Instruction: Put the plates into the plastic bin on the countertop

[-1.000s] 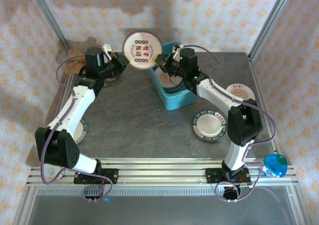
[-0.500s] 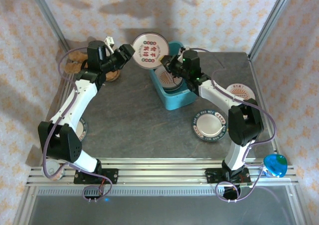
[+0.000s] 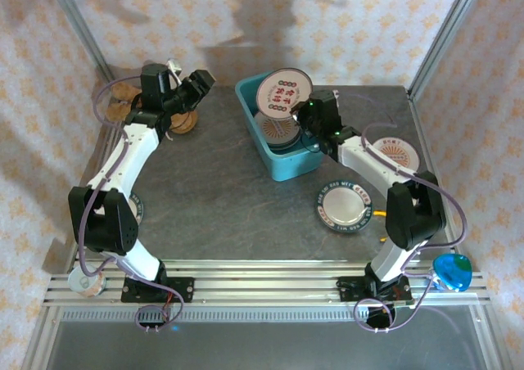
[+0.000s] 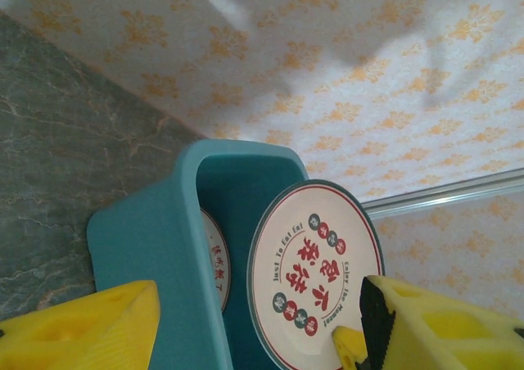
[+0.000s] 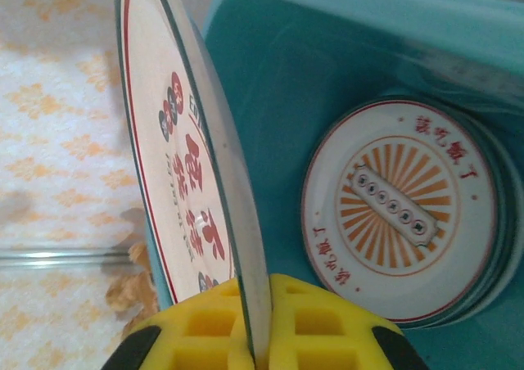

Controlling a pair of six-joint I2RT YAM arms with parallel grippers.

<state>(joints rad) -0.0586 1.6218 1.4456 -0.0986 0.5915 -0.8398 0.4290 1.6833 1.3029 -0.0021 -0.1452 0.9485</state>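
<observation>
Next, my right gripper sets the white plate down flat on the stack of orange-patterned plates (image 3: 274,124) (image 5: 399,211) inside the teal bin.
My right gripper (image 3: 298,113) is shut on the lower rim of a white plate (image 3: 284,93) with red characters and a dark green rim, holding it tilted on edge over the teal plastic bin (image 3: 288,172). In the right wrist view the plate (image 5: 176,141) stands edge-on between the yellow pads (image 5: 201,329) of the gripper (image 5: 255,331). A stack of orange-patterned plates (image 5: 401,214) lies in the bin (image 5: 327,42). My left gripper (image 3: 199,82) is open to the left of the bin, holding nothing. From its wrist view, its open gripper (image 4: 262,337) faces the plate (image 4: 315,263) and bin (image 4: 155,247).
On the dark countertop (image 3: 213,182), a green-rimmed plate (image 3: 344,206) lies in front of the bin and an orange-patterned one (image 3: 395,151) to its right. Another plate (image 3: 135,210) peeks from under the left arm. Brown objects (image 3: 182,123) sit at the back left. A blue round object (image 3: 451,272) rests on the rail.
The left gripper has let go of the plate and drawn back to the left. The right gripper has carried the plate rightward over the bin.
</observation>
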